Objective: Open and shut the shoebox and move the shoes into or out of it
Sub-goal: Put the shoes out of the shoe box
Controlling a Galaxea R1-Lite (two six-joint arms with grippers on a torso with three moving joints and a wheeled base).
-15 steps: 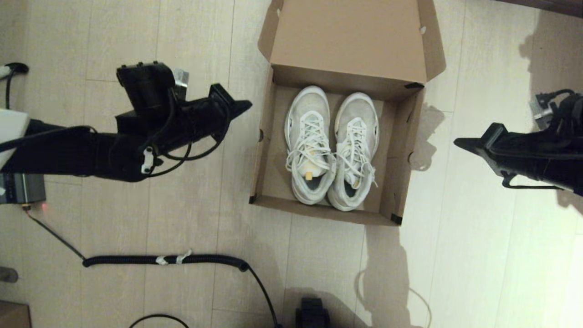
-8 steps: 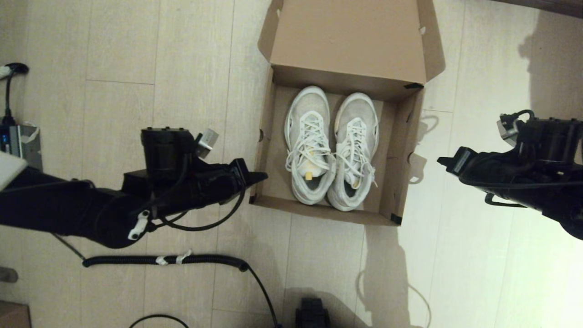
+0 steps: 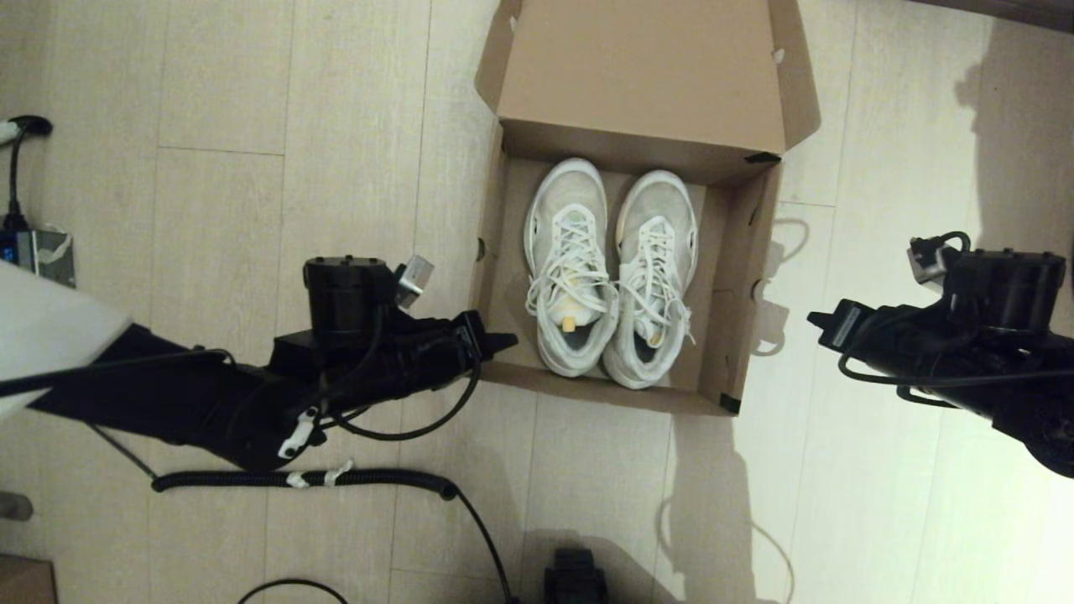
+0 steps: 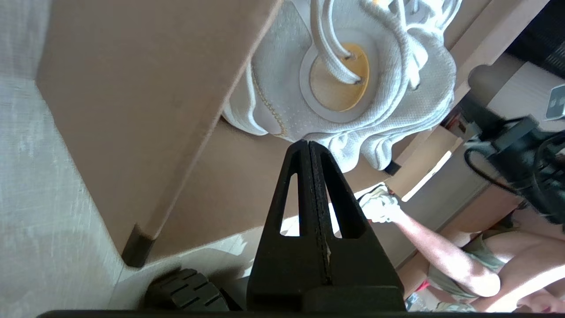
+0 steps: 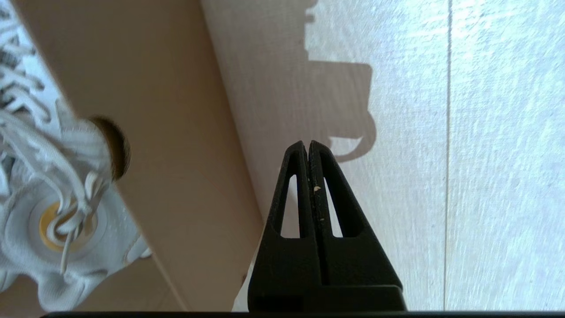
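My right gripper should grab both white mesh shoes together by closing on the touching inner sides [image 3: 615, 324] of their ankle openings.
The brown cardboard shoebox [image 3: 742, 277] stands open on the floor, its lid [image 3: 642, 71] folded back on the far side. Both white mesh shoes [image 3: 611, 273] lie side by side inside, heels toward me. My left gripper [image 3: 508, 341] is shut, its tip over the box's near left corner. In the left wrist view that gripper [image 4: 308, 142] points at the heel of a shoe [image 4: 348, 84]. My right gripper [image 3: 812, 320] is shut and hangs over the floor a little right of the box. In the right wrist view it [image 5: 307, 143] shows beside the box wall [image 5: 176, 154].
A coiled black cable [image 3: 302, 480] lies on the wood floor near left. A grey device [image 3: 38, 256] sits at the left edge, a small brown box corner [image 3: 25, 580] at the bottom left. A person's arm [image 4: 437, 251] shows beyond the box.
My left arm has swung toward me and to the right, bringing its tip over the box's near left corner. My right arm has dropped back and shifted slightly toward the box.
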